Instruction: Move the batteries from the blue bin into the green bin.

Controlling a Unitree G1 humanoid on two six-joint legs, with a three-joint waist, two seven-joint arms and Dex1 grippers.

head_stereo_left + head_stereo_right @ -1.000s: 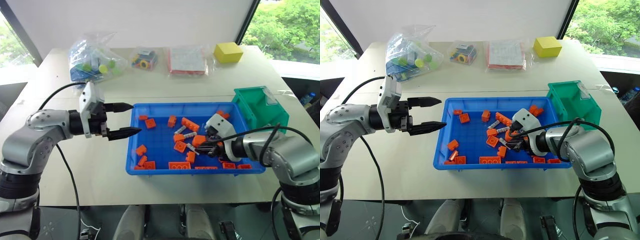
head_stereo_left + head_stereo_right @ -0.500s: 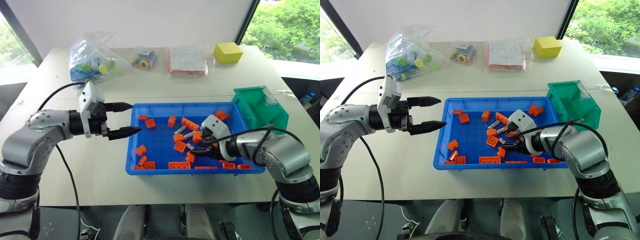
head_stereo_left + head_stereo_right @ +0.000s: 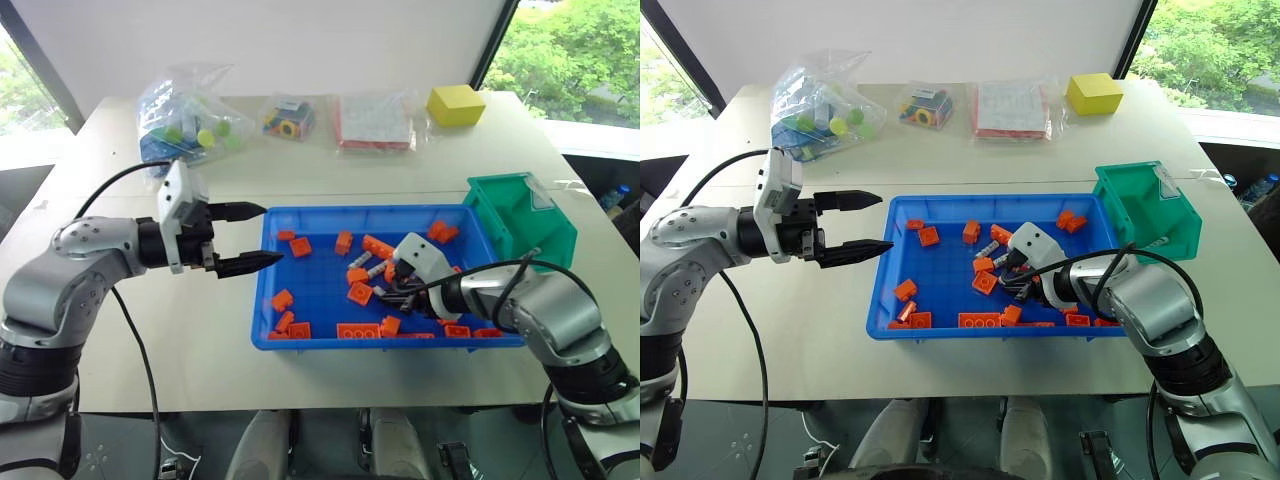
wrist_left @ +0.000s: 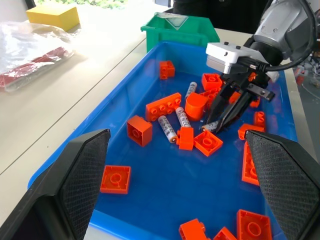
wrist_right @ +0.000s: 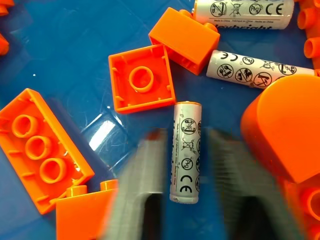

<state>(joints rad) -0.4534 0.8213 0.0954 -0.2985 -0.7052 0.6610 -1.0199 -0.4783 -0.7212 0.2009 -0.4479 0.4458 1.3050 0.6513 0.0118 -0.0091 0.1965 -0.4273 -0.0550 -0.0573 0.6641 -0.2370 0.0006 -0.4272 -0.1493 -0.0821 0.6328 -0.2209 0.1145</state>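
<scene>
Next, I will lift the battery with my right gripper and let go of it over the green bin [image 3: 528, 249], well above its bottom.
The blue bin [image 3: 330, 210] lies in the middle of the table, holding several orange bricks [image 3: 358, 330] and slim silvery batteries [image 4: 166, 128]. My right gripper [image 3: 386, 295] reaches down into the bin's right half. Its blurred fingers [image 5: 145, 170] stand on both sides of one battery [image 5: 186, 150], which lies flat on the bin floor. Two more batteries [image 5: 255, 72] lie just beyond it, among the bricks. My left gripper [image 3: 272, 235] hovers open at the bin's left rim, holding nothing. The green bin [image 3: 520, 215] stands against the blue bin's far right corner.
A yellow block [image 3: 456, 103] sits at the table's far right. Three clear bags of toys and parts [image 3: 190, 125] [image 3: 288, 117] [image 3: 373, 122] lie along the far edge. Black cables hang from both arms.
My right gripper has slid a little leftward and lower inside the blue bin, and its fingers have opened a little around a battery. The left arm has kept still.
</scene>
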